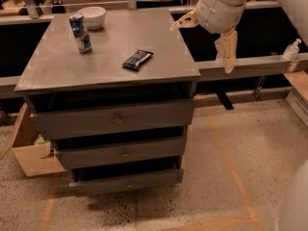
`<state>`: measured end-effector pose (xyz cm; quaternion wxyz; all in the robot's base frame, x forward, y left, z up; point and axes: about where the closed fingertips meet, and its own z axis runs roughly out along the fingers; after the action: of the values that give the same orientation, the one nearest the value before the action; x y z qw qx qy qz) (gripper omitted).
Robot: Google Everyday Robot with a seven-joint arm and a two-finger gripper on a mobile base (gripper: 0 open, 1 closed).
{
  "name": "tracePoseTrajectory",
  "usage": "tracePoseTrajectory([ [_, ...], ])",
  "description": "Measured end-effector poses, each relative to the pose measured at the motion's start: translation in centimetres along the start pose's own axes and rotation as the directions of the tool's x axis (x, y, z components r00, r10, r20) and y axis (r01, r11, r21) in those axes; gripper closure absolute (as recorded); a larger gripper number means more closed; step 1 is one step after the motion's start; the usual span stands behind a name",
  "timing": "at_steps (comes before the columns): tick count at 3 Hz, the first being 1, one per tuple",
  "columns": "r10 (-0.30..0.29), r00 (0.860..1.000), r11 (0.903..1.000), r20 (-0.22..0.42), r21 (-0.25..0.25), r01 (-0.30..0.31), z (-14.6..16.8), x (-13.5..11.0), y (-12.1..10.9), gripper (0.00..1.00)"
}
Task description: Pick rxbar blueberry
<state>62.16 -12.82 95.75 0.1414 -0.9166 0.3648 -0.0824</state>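
Observation:
The middle of the rxbar blueberry [138, 58] on the cabinet's grey top should be the next spot that I move my gripper to, and I will close it there.
The rxbar blueberry [138, 60], a flat dark navy bar with white lettering, lies on the grey top of the drawer cabinet [110, 71], right of centre. My gripper [199, 49] hangs off the cabinet's right back corner, above table height and to the right of the bar. Its two tan fingers [226, 52] are spread wide apart and hold nothing.
A blue and silver drink can [81, 33] stands upright at the back left of the top, and a white bowl [91, 17] sits behind it. A cardboard box [29, 153] is on the floor at left. A grey ledge [255, 64] with a pump bottle [291, 49] runs at right.

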Motion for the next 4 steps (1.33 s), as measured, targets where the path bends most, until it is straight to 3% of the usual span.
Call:
tracePoseTrajectory([
  [1, -0.114, 0.993, 0.9925, -0.031, -0.048, 0.113, 1.5, 1.0, -2.4, 0.00],
  [2, -0.178, 0.982, 0.9825, -0.063, -0.069, 0.173, 3.4, 1.1, -4.8, 0.00],
  [4, -0.176, 0.975, 0.9833, -0.134, -0.069, 0.168, 8.2, 0.6, -9.8, 0.00],
])
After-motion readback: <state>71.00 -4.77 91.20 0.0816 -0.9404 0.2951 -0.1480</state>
